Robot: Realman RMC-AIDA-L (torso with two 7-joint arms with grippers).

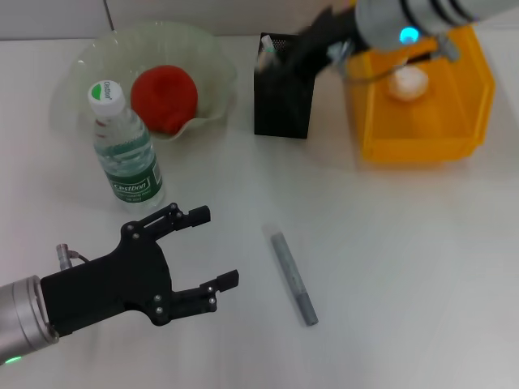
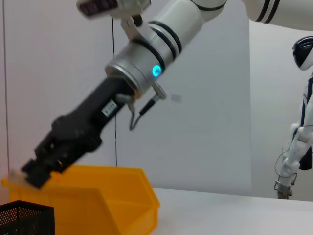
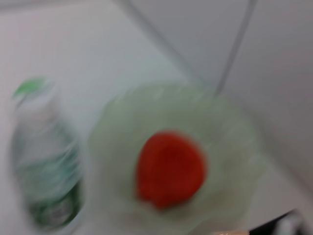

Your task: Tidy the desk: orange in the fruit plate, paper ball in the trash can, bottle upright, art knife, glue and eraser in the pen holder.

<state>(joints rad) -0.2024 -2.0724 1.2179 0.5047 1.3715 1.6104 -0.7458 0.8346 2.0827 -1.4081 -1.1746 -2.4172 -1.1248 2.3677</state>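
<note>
The robot's right gripper needs to release the eraser inside the black mesh pen holder [image 1: 288, 70], next to the white item that stands there.
The orange [image 1: 165, 97] lies in the green glass fruit plate [image 1: 212, 57]; both also show in the right wrist view, the orange [image 3: 170, 169] in the plate [image 3: 230, 132]. The bottle [image 1: 126, 154] stands upright beside the plate. The paper ball [image 1: 408, 83] lies in the yellow trash bin [image 1: 422, 146]. A grey art knife [image 1: 292, 275] lies flat on the desk. My right gripper [image 1: 302, 47] hovers at the black mesh pen holder [image 1: 284, 101]. In the left wrist view it [image 2: 24, 178] pinches a small pale piece [image 2: 13, 175], apparently the eraser, above the holder [image 2: 24, 218]. My left gripper [image 1: 217, 247] is open, low, left of the knife.
A white item [image 1: 266, 49] stands inside the pen holder. The bottle stands just behind my left gripper. The yellow bin [image 2: 122, 200] sits right beside the pen holder. A wall rises behind the desk.
</note>
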